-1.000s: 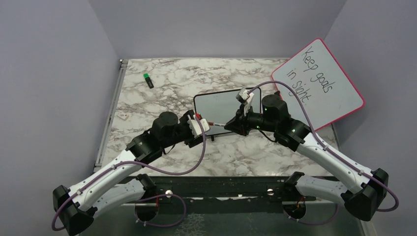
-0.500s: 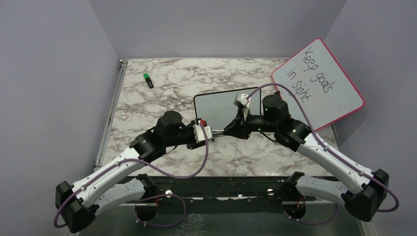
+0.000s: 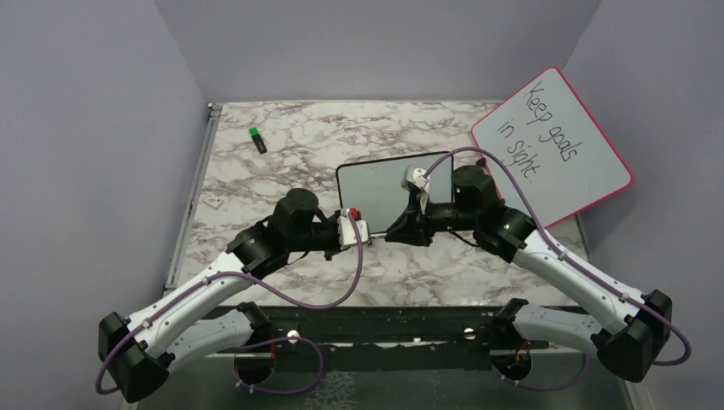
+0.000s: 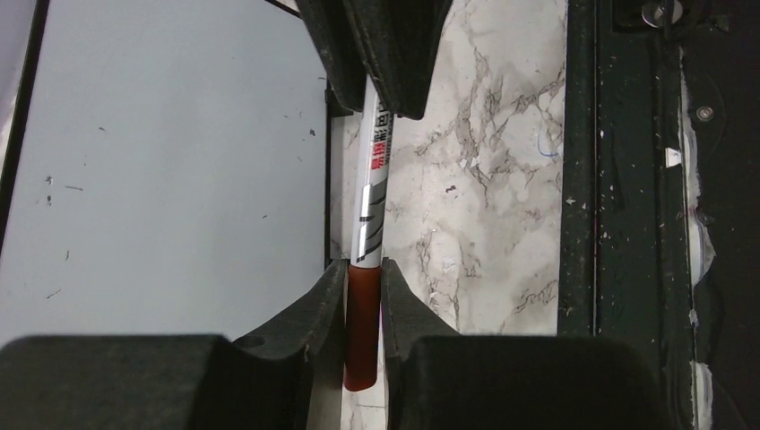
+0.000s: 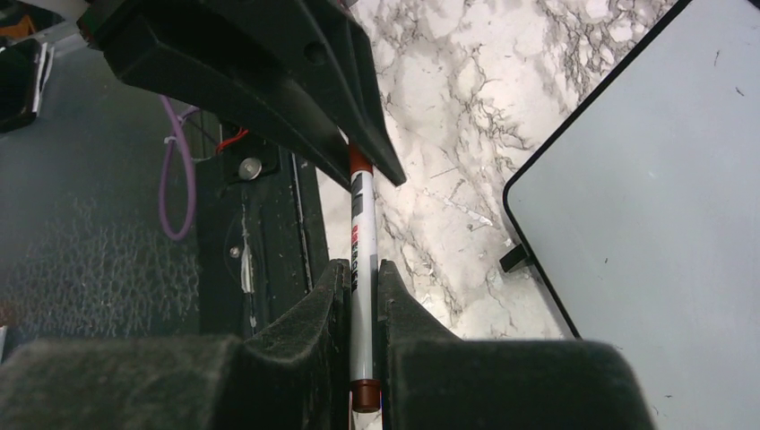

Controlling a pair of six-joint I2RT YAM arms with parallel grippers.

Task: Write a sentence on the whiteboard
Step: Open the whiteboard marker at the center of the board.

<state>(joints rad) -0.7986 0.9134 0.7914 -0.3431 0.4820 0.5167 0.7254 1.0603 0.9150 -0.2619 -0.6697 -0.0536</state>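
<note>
The marker is held near its back end by my right gripper, so I need to open and take the marker's body closer to its red-brown cap (image 5: 364, 221) before uncapping.
The whiteboard (image 3: 376, 181) lies flat mid-table, black-framed, and no sentence shows on it; it also fills the left of the left wrist view (image 4: 161, 161) and the right of the right wrist view (image 5: 654, 179). A white marker (image 3: 376, 229) with a red-brown cap hangs level between the two arms, just in front of the board's near edge. My left gripper (image 3: 362, 229) (image 4: 363, 270) is shut on the marker's cap (image 4: 362, 322). My right gripper (image 3: 391, 231) (image 5: 361, 269) is shut on the marker barrel (image 5: 360, 224), facing the left one.
A larger pink-framed board (image 3: 555, 141) with black handwriting leans at the back right. A green-capped pen (image 3: 258, 139) lies at the back left. A small tag (image 3: 211, 202) sits near the table's left edge. A black rail (image 3: 384, 320) runs along the near edge.
My left gripper moved right to the marker's capped end and closed on it. The right gripper, still holding the barrel, shifted slightly left and lower.
</note>
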